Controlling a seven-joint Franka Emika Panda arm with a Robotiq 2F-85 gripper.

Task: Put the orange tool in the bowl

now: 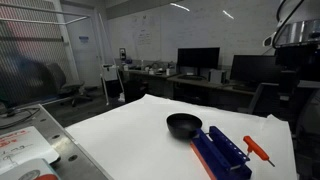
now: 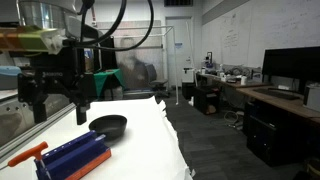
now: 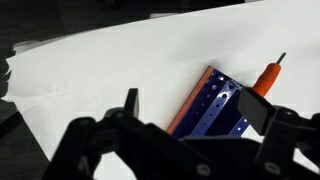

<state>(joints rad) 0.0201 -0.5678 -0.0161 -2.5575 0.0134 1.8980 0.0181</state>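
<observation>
The orange tool's handle (image 1: 257, 149) (image 3: 264, 83) beside the long blue block is next for my gripper, which should go there and close on it.
The orange tool (image 1: 258, 149) lies on the white table, its orange-red handle right beside the long blue block. It also shows in an exterior view (image 2: 25, 155) and at the right edge of the wrist view (image 3: 267, 76). The black bowl (image 1: 184, 125) stands empty on the table next to the block's other end, and it shows in an exterior view (image 2: 108, 126) too. It is out of the wrist view. My gripper (image 2: 57, 112) hangs open and empty above the block and tool. In the wrist view my gripper (image 3: 196, 106) has its fingers spread wide over the block.
The long blue block (image 1: 222, 152) with an orange side lies between bowl and tool, seen also in an exterior view (image 2: 70, 155) and the wrist view (image 3: 210, 105). The white table (image 1: 130, 135) ends close to the things. Desks with monitors (image 1: 198, 58) stand behind.
</observation>
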